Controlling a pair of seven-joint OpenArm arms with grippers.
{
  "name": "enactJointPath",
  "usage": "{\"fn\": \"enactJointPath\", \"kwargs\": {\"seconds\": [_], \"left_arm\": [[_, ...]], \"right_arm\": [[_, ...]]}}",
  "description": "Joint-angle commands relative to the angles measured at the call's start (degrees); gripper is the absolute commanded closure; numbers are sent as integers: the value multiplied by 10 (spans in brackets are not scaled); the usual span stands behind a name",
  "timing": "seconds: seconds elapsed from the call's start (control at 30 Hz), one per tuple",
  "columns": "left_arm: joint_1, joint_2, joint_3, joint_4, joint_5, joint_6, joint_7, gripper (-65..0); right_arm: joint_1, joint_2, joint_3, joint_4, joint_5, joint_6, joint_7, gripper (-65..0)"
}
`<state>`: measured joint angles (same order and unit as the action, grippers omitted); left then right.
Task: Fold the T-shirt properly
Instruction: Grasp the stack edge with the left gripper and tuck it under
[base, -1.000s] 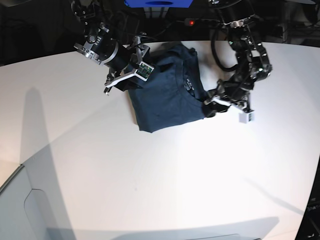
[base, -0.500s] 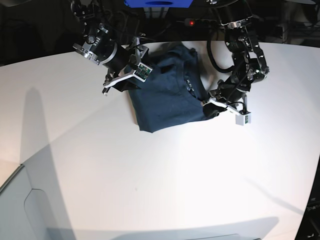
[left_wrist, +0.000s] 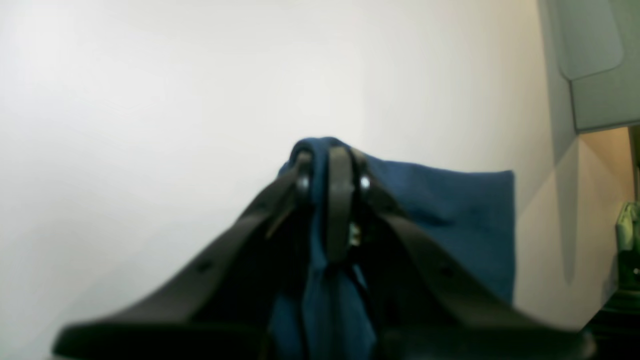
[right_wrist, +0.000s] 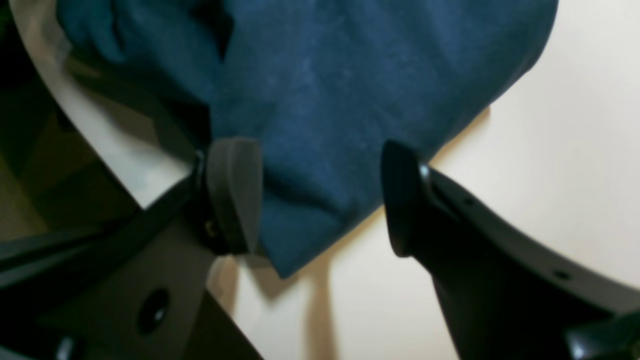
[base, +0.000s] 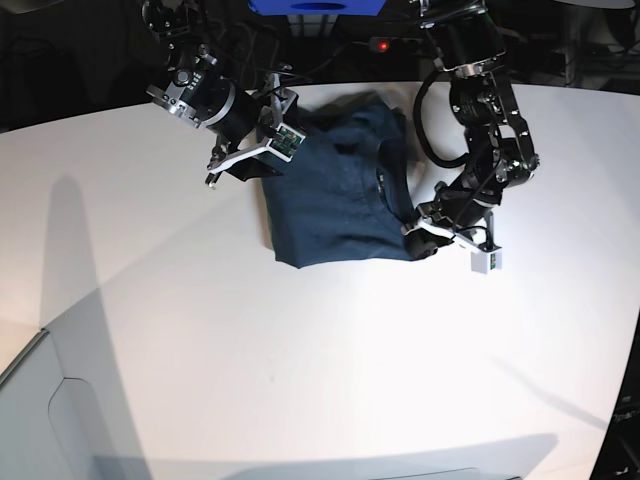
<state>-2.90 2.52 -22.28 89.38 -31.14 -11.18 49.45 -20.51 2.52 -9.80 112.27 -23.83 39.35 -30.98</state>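
The T-shirt's free far corner (base: 282, 251) (right_wrist: 531, 45) is across from the corner in my left gripper. My right gripper goes to it next and closes there.
The dark navy T-shirt (base: 330, 200) lies partly folded on the white table (base: 320, 340), toward the back. My left gripper (base: 418, 232) is at the shirt's near right corner and is shut on a bunch of the T-shirt (left_wrist: 450, 215); in the left wrist view the left gripper (left_wrist: 332, 180) pinches blue cloth between its fingertips. My right gripper (base: 240, 165) hovers at the shirt's left edge. The right wrist view shows the right gripper (right_wrist: 320, 195) open, its fingers (right_wrist: 235, 190) straddling the edge of the T-shirt (right_wrist: 350, 75) without gripping it.
A grey panel (base: 40, 410) sits at the near left corner of the table. A blue object (base: 315, 6) and dark cables lie behind the table's back edge. The table's curved right edge (base: 625, 330) runs well away from the left arm.
My left gripper has shut on the shirt's near right corner and shifted slightly left, bunching the cloth there. The right gripper has stayed open and almost still.
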Motion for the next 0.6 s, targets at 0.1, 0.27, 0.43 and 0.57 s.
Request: {"fn": "enactJointPath", "kwargs": {"seconds": [0.1, 0.27, 0.43, 0.57], "left_arm": [[-9, -3, 2, 6, -13, -4, -5, -117], [-6, -10, -4, 46, -14, -4, 17, -431], [21, -20, -5, 119, -14, -4, 20, -464], [67, -23, -5, 155, -16, -10, 19, -464]], "right_arm": [[0, -1, -1, 9, 7, 6, 12, -356], [0, -1, -1, 9, 7, 6, 12, -355], [0, -1, -1, 14, 7, 6, 12, -353], [2, 0, 10, 15, 7, 6, 12, -352]]}}
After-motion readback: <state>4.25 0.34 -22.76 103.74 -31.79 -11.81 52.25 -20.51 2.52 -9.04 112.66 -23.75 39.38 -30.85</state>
